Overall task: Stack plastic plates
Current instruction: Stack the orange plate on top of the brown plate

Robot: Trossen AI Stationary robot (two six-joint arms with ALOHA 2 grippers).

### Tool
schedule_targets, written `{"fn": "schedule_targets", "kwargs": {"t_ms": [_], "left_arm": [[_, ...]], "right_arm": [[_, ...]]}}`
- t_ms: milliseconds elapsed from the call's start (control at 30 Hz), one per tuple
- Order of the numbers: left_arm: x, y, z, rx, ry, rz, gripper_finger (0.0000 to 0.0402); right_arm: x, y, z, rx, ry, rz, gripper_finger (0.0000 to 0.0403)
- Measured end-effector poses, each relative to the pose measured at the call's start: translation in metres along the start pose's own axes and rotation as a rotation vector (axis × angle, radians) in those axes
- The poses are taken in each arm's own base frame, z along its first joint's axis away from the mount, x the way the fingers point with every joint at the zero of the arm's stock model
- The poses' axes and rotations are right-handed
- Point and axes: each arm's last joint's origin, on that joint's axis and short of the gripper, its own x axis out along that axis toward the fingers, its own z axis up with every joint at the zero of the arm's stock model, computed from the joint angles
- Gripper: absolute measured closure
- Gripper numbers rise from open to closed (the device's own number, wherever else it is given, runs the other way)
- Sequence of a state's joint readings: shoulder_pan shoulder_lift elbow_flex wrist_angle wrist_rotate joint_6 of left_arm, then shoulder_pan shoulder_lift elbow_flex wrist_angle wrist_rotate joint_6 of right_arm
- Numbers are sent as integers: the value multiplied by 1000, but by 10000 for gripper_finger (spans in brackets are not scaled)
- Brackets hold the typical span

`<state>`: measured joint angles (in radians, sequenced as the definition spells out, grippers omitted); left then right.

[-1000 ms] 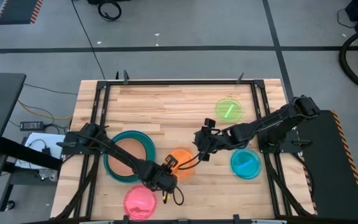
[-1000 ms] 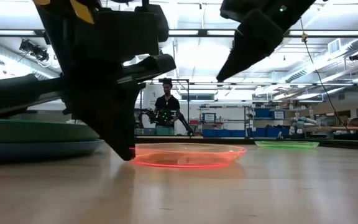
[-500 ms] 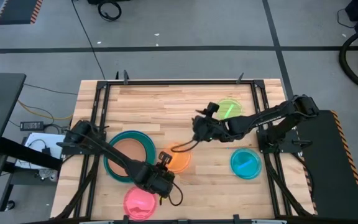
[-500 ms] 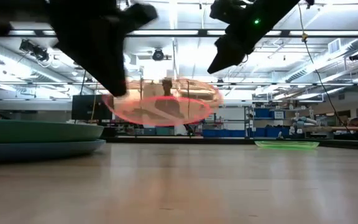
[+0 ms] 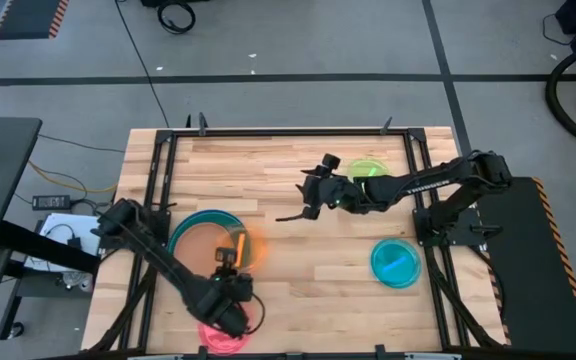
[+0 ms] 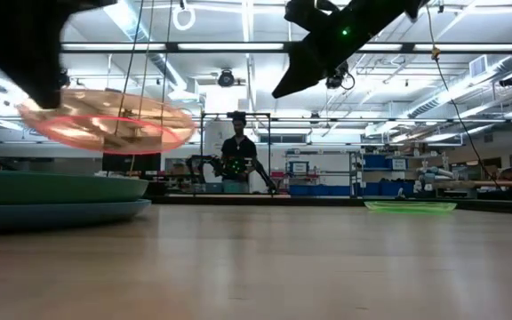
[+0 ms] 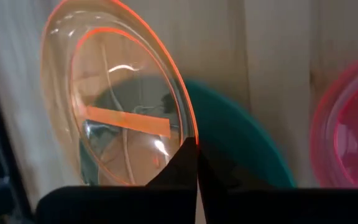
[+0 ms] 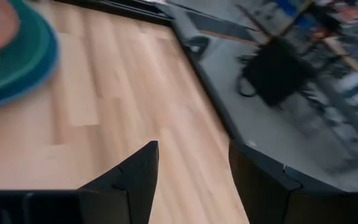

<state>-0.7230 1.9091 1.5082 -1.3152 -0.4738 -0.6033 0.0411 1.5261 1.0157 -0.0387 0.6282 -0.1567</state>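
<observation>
My left gripper should release the orange plate and leave it resting on the tan-brown plate (image 5: 206, 249), which is lying in the teal plate.
My left gripper (image 5: 229, 262) is shut on the small translucent orange plate (image 5: 245, 246) and holds it in the air over the right edge of the stack. The stack (image 5: 190, 238) has a tan-brown plate (image 5: 203, 255) lying in a teal plate, with a blue plate (image 6: 60, 214) at the bottom. My right gripper (image 5: 290, 215) hangs open above the table's middle, near the green plate (image 5: 370, 170). A cyan plate (image 5: 396, 263) lies flat to the right. A pink plate (image 5: 218, 338) lies at the near edge, partly hidden under my left arm. My left gripper pinches the orange plate by its rim (image 7: 189, 132) between the two shut fingers (image 7: 185, 165), on the side nearest the table's near edge. The plate (image 6: 105, 121) is lifted clear and slightly tilted, above the stack's top plate.
Black frame rails run along the table's left and right sides (image 5: 158, 180). Bare wood lies between the stack and the cyan plate. A person (image 6: 238, 153) stands in the room beyond the far edge.
My left gripper has lifted the orange plate off the table and carried it up and left, from the table's middle to above the stack's right edge. My right gripper has drawn away from the orange plate, rising and moving toward the far edge.
</observation>
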Motion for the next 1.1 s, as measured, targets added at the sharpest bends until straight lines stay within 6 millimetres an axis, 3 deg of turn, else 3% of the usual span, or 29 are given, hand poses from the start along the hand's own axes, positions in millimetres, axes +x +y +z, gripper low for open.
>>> {"fn": "schedule_targets", "kwargs": {"t_ms": [167, 600, 833, 1100], "left_arm": [[-8, -8, -18, -7, 50, 53, 395], [5, -31, -60, -5, 160, 78, 394], [7, -28, -91, -46, 103, 44, 393], [23, -21, -107, -144, 76, 15, 375]], "right_arm": [[4, -3, 0, 20, -22, 131, 198], [-1, 6, 3, 35, -48, 184, 198], [-2, 8, 3, 38, -49, 188, 198], [-3, 10, 2, 63, -33, 196, 198]]}}
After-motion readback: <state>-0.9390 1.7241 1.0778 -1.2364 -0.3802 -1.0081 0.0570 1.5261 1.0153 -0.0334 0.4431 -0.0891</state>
